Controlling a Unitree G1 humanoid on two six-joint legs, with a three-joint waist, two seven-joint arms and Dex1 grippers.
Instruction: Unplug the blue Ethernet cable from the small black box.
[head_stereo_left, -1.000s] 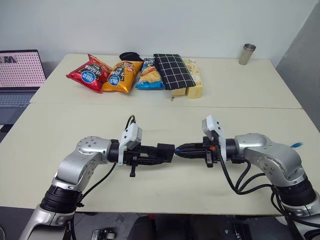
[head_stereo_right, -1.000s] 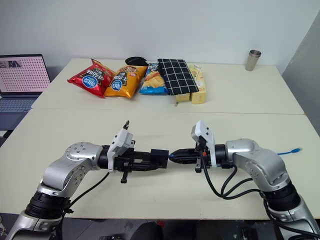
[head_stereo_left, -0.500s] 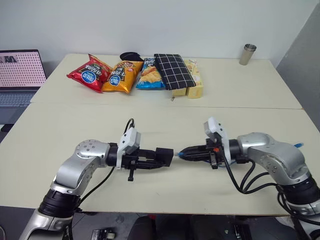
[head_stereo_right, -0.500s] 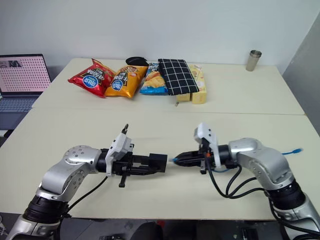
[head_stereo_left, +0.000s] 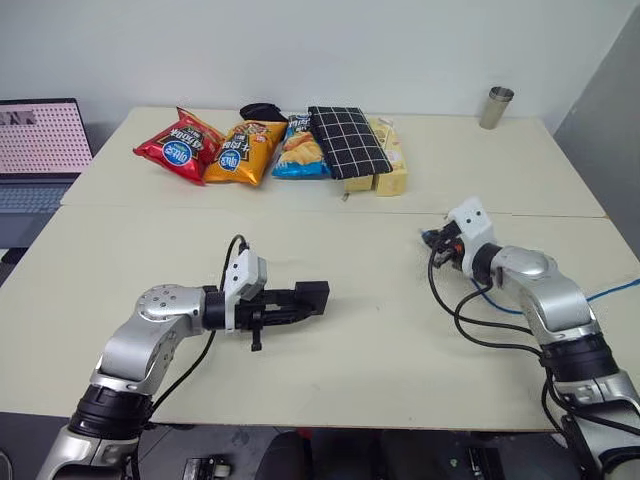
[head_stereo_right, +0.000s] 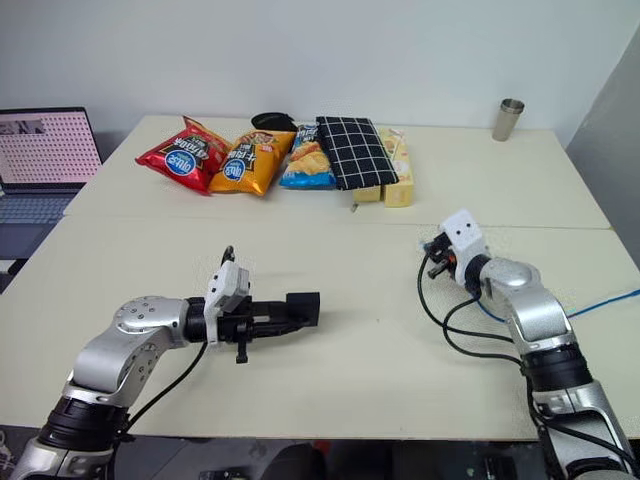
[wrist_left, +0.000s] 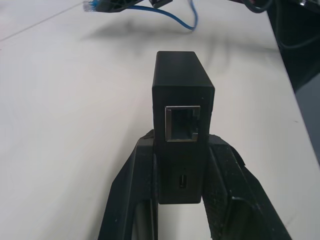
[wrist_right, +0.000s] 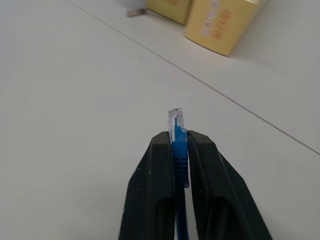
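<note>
My left gripper has the small black box. Next, I let go of it on the near table (head_stereo_left: 262, 246), by the seam that faces the orange bag.
My left gripper (head_stereo_left: 306, 300) is shut on the small black box (head_stereo_left: 313, 296), holding it just above the near table. In the left wrist view the box (wrist_left: 183, 85) sits between my two fingers (wrist_left: 131, 185), and its metal-rimmed port faces the camera, empty. Far to the right, my right gripper (head_stereo_left: 432, 240) is shut on the plug of the blue Ethernet cable (wrist_right: 176, 125). The clear plug tip sticks out past the fingertips. The blue cord (head_stereo_left: 612, 292) trails off past the table's right edge. Box and plug are well apart.
Along the far table lie a red chip bag (head_stereo_left: 180, 148), an orange bag (head_stereo_left: 240, 154), a blue bag (head_stereo_left: 298, 147), a black white-checked pouch (head_stereo_left: 346, 141) and yellow boxes (head_stereo_left: 390, 170). A metal cup (head_stereo_left: 493, 108) stands back right. A laptop (head_stereo_left: 38, 150) sits at left.
The plug, against the box a second ago, has come apart from it. My right gripper swung away to the right and farther back with the plug. My left gripper drifted slightly left with the box.
</note>
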